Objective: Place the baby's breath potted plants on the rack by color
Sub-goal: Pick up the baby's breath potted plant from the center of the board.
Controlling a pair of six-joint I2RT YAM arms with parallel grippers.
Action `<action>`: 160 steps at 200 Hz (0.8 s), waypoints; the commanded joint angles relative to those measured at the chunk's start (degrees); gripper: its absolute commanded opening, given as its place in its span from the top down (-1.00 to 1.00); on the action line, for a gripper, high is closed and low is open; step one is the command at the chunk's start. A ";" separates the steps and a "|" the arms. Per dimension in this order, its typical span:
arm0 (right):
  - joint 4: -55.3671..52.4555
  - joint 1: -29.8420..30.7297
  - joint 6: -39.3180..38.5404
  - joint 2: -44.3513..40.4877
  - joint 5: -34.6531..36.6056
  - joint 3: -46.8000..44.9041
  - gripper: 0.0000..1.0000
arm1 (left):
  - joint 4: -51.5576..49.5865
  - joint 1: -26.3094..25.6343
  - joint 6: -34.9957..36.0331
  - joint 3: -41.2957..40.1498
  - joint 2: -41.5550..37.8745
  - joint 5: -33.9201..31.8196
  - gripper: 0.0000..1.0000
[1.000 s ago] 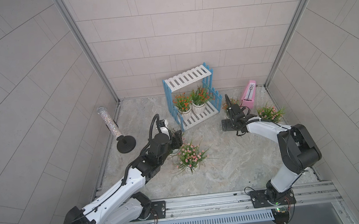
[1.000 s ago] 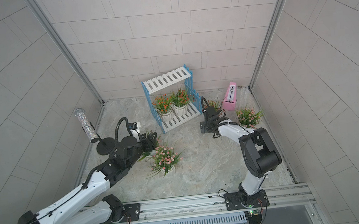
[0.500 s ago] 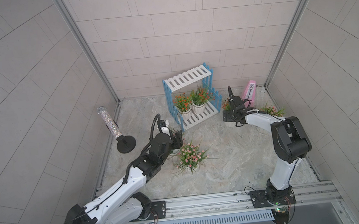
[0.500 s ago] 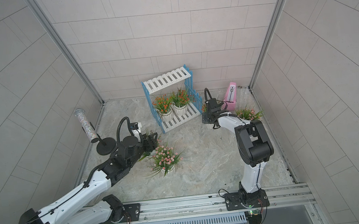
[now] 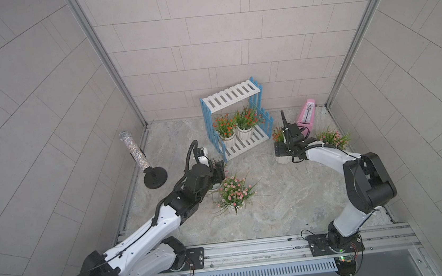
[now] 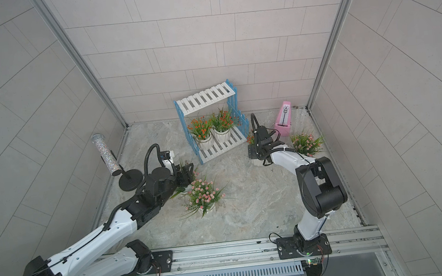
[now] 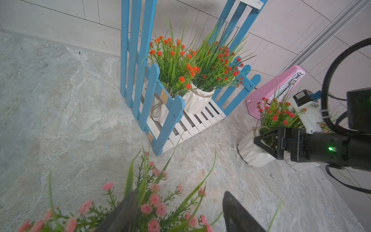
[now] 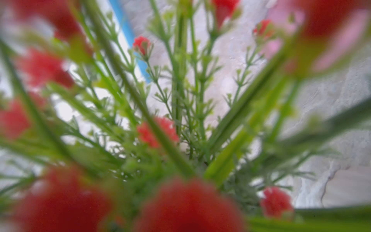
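Observation:
I need to next use my right gripper to carry the red-flowered pot over to the rack (image 5: 269,119) and set it on the lower shelf with the other two pots.
The rack (image 5: 231,96) stands at the back with two orange-red baby's breath plants (image 5: 224,126) (image 5: 245,118) on its lower shelf. Its upper shelf is bare. A third orange-red plant (image 5: 277,136) stands on the floor right of the rack. My right gripper (image 5: 282,150) straddles its white pot (image 7: 249,152), with one finger (image 7: 268,144) lying against the pot's side. The right wrist view is filled with its blurred spray (image 8: 144,46). My left gripper (image 7: 178,213) stands open among the pink blossoms (image 7: 154,200) of a plant in front of the rack. Pink plants (image 5: 233,192) (image 5: 332,139) stand mid-floor and at the right.
A pink metronome (image 5: 307,113) leans near the back right corner, just behind the right gripper. A glittery tube on a black round stand (image 5: 155,175) is at the left wall. Tiled walls close in three sides.
The right arm has moved the orange-red plant a little toward the front left, its gripper staying at the pot. The left arm has not moved.

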 commanded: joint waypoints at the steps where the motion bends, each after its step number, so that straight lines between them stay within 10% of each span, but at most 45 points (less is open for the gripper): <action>1: 0.23 3.13 -1.20 -5.50 -0.55 0.91 -0.57 | 0.20 -0.21 0.75 1.06 0.79 -1.73 -0.40; 160: -5.73 11.32 -5.97 18.79 -8.44 34.81 -0.55 | 0.46 -0.19 1.77 0.81 1.56 -3.10 -0.40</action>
